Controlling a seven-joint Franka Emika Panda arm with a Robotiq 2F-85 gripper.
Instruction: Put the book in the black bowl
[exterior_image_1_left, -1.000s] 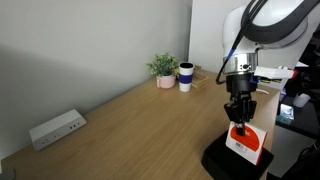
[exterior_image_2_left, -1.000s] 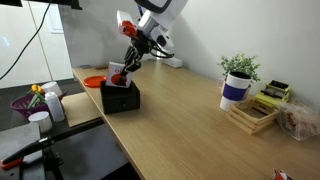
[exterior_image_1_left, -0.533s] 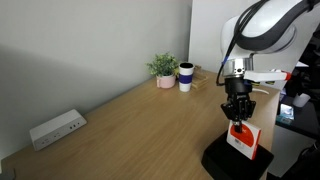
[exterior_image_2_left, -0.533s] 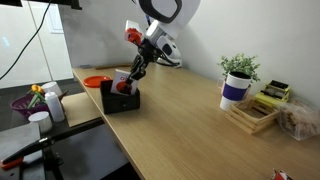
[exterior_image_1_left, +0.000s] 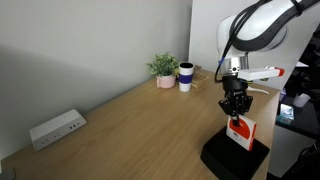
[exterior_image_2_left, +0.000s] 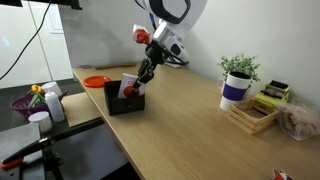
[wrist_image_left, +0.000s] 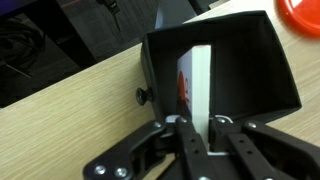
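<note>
Next, I release the book inside the black bowl, up (exterior_image_1_left: 247, 129) (wrist_image_left: 172, 85) against the side of the bowl that has the small black knob.
The book (exterior_image_1_left: 241, 131) is white with a red circle on its cover. It stands on edge inside the black bowl (exterior_image_1_left: 222, 158), a matte black square container at the table's near edge. My gripper (exterior_image_1_left: 236, 110) is shut on the book's top edge. In an exterior view the book (exterior_image_2_left: 129, 86) leans in the black bowl (exterior_image_2_left: 122, 102) under my gripper (exterior_image_2_left: 140, 79). The wrist view shows my fingers (wrist_image_left: 196, 130) clamped on the white book (wrist_image_left: 194, 85) within the black bowl (wrist_image_left: 245, 75).
A white power strip (exterior_image_1_left: 56, 128) lies by the wall. A potted plant (exterior_image_1_left: 164, 70) and a white-and-blue cup (exterior_image_1_left: 186, 77) stand at the far end, with a wooden tray (exterior_image_2_left: 252, 117) nearby. An orange disc (exterior_image_2_left: 95, 81) lies beside the bowl.
My gripper has lowered the book into the bowl. The bowl has shifted slightly along the table.
</note>
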